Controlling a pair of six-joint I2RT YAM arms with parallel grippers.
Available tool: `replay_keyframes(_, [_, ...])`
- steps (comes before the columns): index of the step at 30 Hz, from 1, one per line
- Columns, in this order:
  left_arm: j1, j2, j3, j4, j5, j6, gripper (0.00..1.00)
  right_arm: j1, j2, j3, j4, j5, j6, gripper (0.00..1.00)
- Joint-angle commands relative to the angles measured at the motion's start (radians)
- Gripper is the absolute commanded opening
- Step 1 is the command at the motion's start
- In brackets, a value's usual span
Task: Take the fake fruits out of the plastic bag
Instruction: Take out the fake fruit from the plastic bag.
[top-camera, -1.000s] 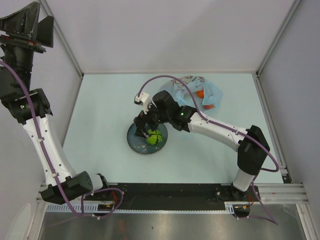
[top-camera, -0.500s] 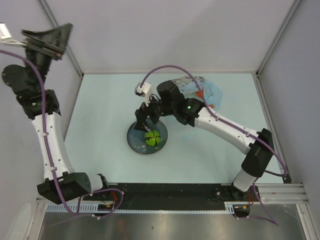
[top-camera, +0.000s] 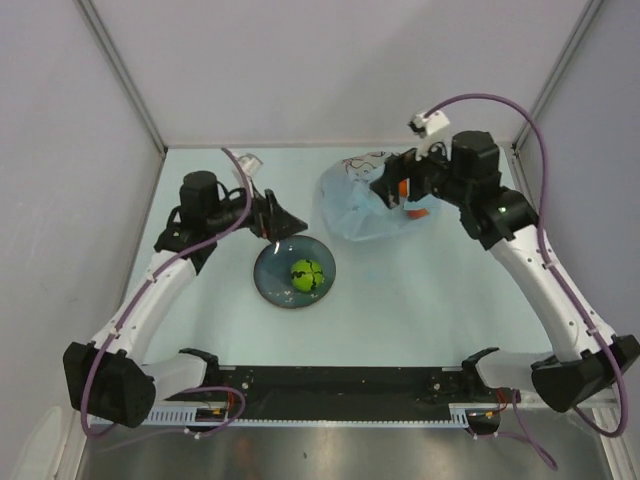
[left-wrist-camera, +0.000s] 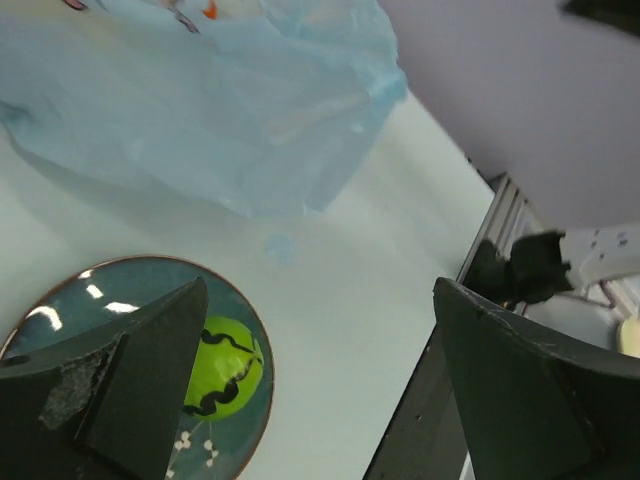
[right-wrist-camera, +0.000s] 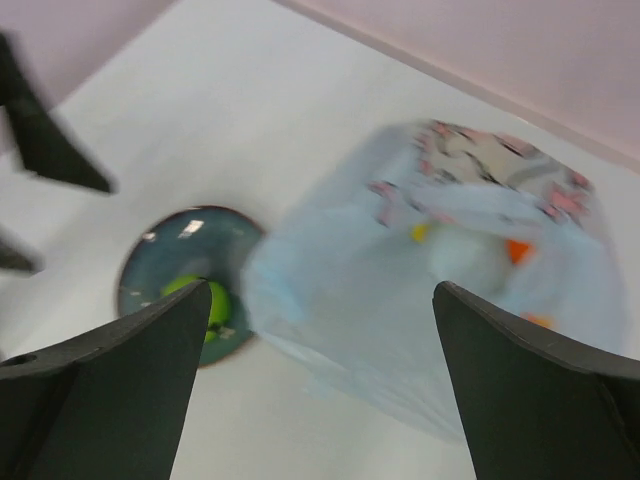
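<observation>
Next, my left gripper goes to the light blue plastic bag's edge (top-camera: 327, 226) (left-wrist-camera: 145, 178) nearest the dark plate and closes there.
The light blue plastic bag (top-camera: 362, 205) lies at the back right of the table, with orange fruits (top-camera: 418, 212) showing through it. It fills the top of the left wrist view (left-wrist-camera: 200, 100) and the middle of the right wrist view (right-wrist-camera: 430, 290), where an orange fruit (right-wrist-camera: 517, 250) and a yellow one (right-wrist-camera: 422, 232) show inside. A green round fruit (top-camera: 307, 275) (left-wrist-camera: 225, 380) (right-wrist-camera: 208, 302) sits on the dark plate (top-camera: 272, 282) (left-wrist-camera: 80, 300) (right-wrist-camera: 170, 250). My left gripper (top-camera: 288, 222) (left-wrist-camera: 320, 283) is open and empty just above the plate's far left rim. My right gripper (top-camera: 390, 186) (right-wrist-camera: 320, 287) is open and empty above the bag.
Grey walls close in the table on the left, back and right. A black rail (top-camera: 330, 385) runs along the near edge, also seen in the left wrist view (left-wrist-camera: 420, 420). The table (top-camera: 200, 300) is pale blue-white.
My right gripper rose from over the green fruit on the plate and swung back right over the bag. My left arm came down from high at the left to beside the plate.
</observation>
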Motion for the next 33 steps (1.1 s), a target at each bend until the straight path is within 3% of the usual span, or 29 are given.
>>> replay_keyframes(1, [-0.131, -0.039, -0.027, -0.02, -0.026, 0.22, 1.0, -0.156, -0.071, -0.09, -0.079, 0.108, 0.001, 0.97])
replay_keyframes(4, [-0.226, 0.032, 0.002, 0.006, -0.07, 0.215, 1.0, -0.234, -0.075, -0.145, -0.088, 0.076, 0.017, 0.94])
replay_keyframes(6, [-0.29, 0.075, 0.01, 0.05, -0.171, 0.21, 1.0, -0.273, -0.069, -0.174, -0.099, 0.033, 0.022, 0.88])
replay_keyframes(11, [-0.353, 0.196, 0.123, 0.115, -0.316, 0.207, 1.0, -0.29, -0.091, -0.222, -0.05, -0.027, 0.057, 0.77])
replay_keyframes(19, [-0.392, 0.409, 0.353, 0.118, -0.345, 0.181, 1.0, -0.293, -0.095, -0.242, -0.004, -0.024, 0.071, 0.78])
replay_keyframes(24, [-0.43, 0.486, 0.461, 0.024, -0.478, 0.203, 0.97, -0.308, -0.095, -0.254, 0.036, -0.024, 0.091, 0.8])
replay_keyframes(25, [-0.433, 0.49, 0.47, 0.006, -0.495, 0.21, 0.93, -0.311, -0.095, -0.254, 0.039, -0.024, 0.091, 0.81])
replay_keyframes(28, [-0.439, 0.484, 0.461, -0.022, -0.532, 0.232, 0.69, -0.313, -0.1, -0.254, 0.039, -0.027, 0.089, 0.82])
replay_keyframes(29, [-0.439, 0.48, 0.457, -0.023, -0.537, 0.235, 0.49, -0.313, -0.098, -0.256, 0.042, -0.03, 0.089, 0.82])
replay_keyframes(31, [-0.438, 0.472, 0.441, -0.029, -0.526, 0.236, 0.22, -0.313, -0.097, -0.256, 0.044, -0.03, 0.087, 0.82])
replay_keyframes(32, [-0.435, 0.467, 0.44, -0.04, -0.518, 0.236, 0.01, -0.313, -0.095, -0.256, 0.048, -0.032, 0.086, 0.82])
replay_keyframes(33, [-0.433, 0.457, 0.44, -0.045, -0.502, 0.235, 0.0, -0.311, -0.095, -0.256, 0.05, -0.032, 0.086, 0.82])
